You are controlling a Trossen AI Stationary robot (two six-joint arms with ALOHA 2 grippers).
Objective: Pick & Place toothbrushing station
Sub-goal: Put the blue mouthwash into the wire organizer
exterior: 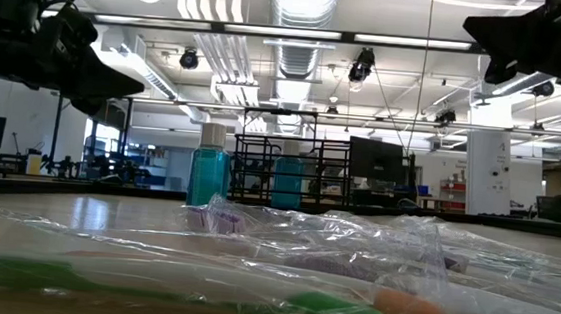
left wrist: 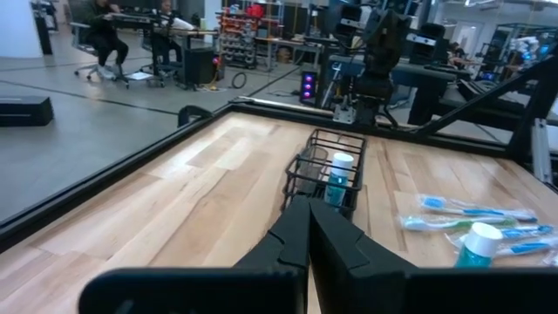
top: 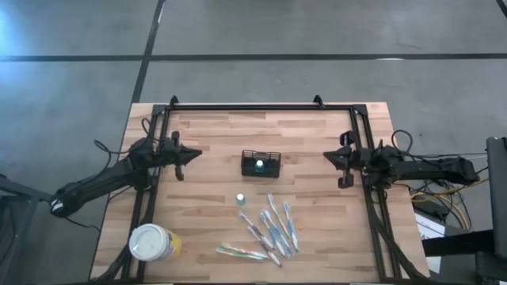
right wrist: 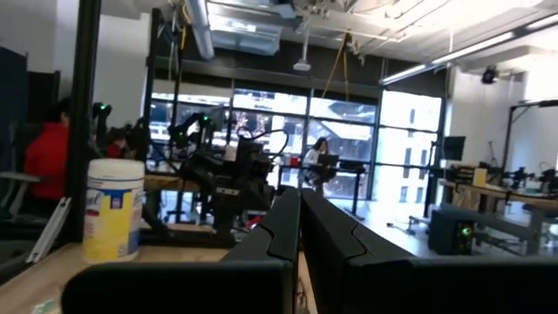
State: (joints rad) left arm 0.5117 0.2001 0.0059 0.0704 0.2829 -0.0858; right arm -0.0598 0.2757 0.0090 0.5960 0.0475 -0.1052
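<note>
The white cap [top: 240, 197] [left wrist: 485, 233] of the small teal bottle standing between the caddy and the toothbrushes will be gripped by my left gripper.
The toothbrushing station [top: 261, 164], a small black wire-mesh caddy, stands on its base in the middle of the table with a teal bottle [left wrist: 339, 177] upright in one compartment. It shows again in the left wrist view [left wrist: 327, 167]. My left gripper [top: 187, 157] hovers shut near the table's left side, clear of the caddy. My right gripper [top: 342, 161] hovers shut near the right side, pointing toward the table's left and touching nothing.
Several wrapped toothbrushes [top: 269, 229] lie on the table nearer the front, with a small teal bottle [top: 240, 199] standing between them and the caddy. A yellow tub with a white lid [top: 153, 243] stands at the front left. A black frame [top: 261, 108] borders the table.
</note>
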